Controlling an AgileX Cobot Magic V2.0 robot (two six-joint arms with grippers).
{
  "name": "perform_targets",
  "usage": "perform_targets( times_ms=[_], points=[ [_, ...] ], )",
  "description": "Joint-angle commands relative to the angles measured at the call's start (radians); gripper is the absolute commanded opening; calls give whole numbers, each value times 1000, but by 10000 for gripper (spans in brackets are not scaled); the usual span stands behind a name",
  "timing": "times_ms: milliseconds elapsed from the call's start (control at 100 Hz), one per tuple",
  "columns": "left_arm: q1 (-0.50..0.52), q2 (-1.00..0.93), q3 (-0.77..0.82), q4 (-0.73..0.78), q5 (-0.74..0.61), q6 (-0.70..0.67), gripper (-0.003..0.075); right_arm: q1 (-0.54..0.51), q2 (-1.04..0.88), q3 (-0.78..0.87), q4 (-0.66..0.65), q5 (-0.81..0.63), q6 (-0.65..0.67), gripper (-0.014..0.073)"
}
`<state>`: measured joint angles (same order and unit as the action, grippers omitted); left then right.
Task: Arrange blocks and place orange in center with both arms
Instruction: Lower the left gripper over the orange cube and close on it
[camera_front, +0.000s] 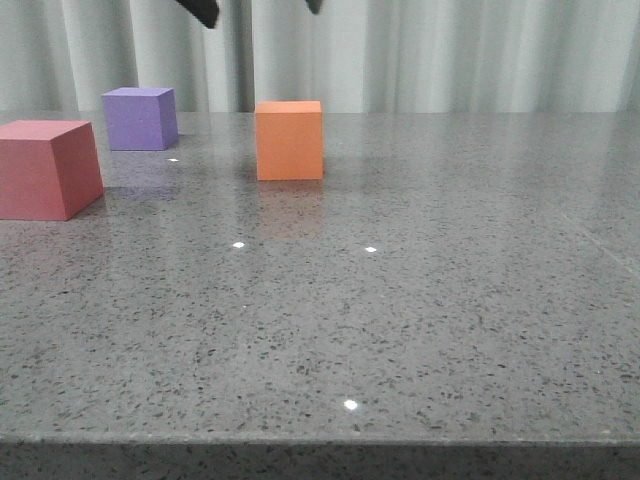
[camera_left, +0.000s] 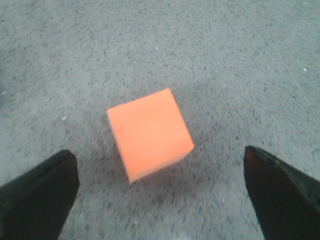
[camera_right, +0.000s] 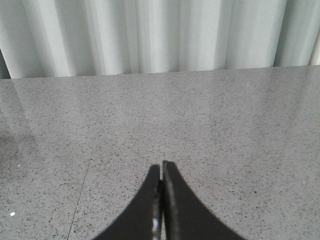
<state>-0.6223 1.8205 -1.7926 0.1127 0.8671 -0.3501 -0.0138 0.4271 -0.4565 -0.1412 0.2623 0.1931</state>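
Note:
The opposite sides of the orange cube (camera_front: 319, 130) (camera_left: 182, 119), near the cube's top, will be gripped by my left gripper once it goes down and closes on them.
The orange cube (camera_front: 289, 140) stands on the grey speckled table, right of the purple cube (camera_front: 140, 118) and the red-pink cube (camera_front: 45, 168) at the left edge. My left gripper (camera_front: 260, 8) hangs above the orange cube; only its two black fingertips show at the top of the front view. In the left wrist view the orange cube (camera_left: 149, 133) lies below and between the wide-spread fingers (camera_left: 37, 200), untouched; the left gripper (camera_left: 160, 195) is open and empty. My right gripper (camera_right: 161, 167) is shut with nothing in it, over bare table.
The grey stone table (camera_front: 400, 300) stretches to the front edge and to the right. Pale curtains (camera_front: 450, 50) hang behind the table's far edge. Small light reflections dot the surface.

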Motion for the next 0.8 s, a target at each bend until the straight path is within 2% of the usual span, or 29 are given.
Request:
perform_targets(
  times_ms=[0,160,350,790],
  points=[
    [-30,14,-114,77,-13,-65,621,-6,4,-25,-13,-85,-4,-67],
    [-42,87,-186,91,9,-89,621,-6,4,-25,-13,-85,-4,-67],
    [-42,114,-186,137,6,-145,621,-6,4,-25,-13,-85,-4,-67],
    [-42,201,-186,138,-1,-163,621,-6,4,-25,-13,-85,-4,-67]
  ],
)
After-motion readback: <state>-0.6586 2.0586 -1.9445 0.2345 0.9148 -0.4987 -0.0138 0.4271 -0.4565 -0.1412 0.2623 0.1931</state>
